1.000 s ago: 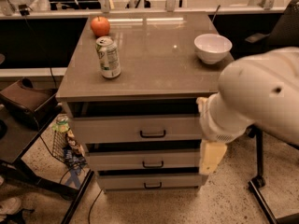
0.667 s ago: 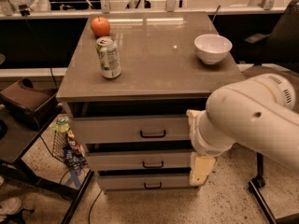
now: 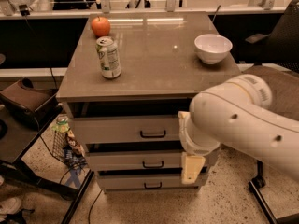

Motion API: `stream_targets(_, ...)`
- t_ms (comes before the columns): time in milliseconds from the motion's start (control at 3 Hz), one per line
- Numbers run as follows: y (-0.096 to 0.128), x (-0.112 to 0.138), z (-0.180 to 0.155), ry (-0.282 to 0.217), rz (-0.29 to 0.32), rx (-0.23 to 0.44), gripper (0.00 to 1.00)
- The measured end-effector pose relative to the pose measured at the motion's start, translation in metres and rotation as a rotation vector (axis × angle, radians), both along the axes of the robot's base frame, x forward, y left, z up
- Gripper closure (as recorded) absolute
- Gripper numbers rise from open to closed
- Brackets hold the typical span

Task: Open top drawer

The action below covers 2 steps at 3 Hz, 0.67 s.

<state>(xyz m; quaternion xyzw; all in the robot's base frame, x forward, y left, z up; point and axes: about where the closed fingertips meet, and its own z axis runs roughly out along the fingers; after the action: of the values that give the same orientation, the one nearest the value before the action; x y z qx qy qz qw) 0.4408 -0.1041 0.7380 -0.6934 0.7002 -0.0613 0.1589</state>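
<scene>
The robot's gripper needs to next move to the top drawer's black bar handle (image 3: pixel 152 134) and close there, because that drawer needs to be pulled open.
The top drawer (image 3: pixel 117 129) is the tallest grey-beige front of the cabinet, just under the tabletop, with a thin black bar handle (image 3: pixel 153 134). Its front sits flush with the two shorter drawers (image 3: pixel 126 160) below it, and a dark gap shows above it. My white arm (image 3: pixel 243 120) reaches in from the right and covers the right end of the drawer fronts. My gripper (image 3: pixel 192 168) hangs as a cream piece below the wrist, in front of the lower drawers, to the right of and below the top drawer's handle.
On the cabinet top (image 3: pixel 154 55) stand a red apple (image 3: pixel 100 26), a green-white can (image 3: pixel 108 57) and a white bowl (image 3: pixel 213 48). A wire basket with items (image 3: pixel 65 141) sits on the floor at left. A chair base (image 3: pixel 261 195) is at right.
My arm has swung left and lower across the cabinet front, now covering more of the drawers' right side. The drawers and tabletop objects have not moved.
</scene>
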Motion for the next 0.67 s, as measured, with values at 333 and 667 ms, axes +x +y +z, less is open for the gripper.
stream_targets(333,0.034,0.011,-0.038,0.038,0.047,-0.045,0.00)
stream_targets(667,0.058,0.021,-0.073,0.068,0.085,-0.077,0.00)
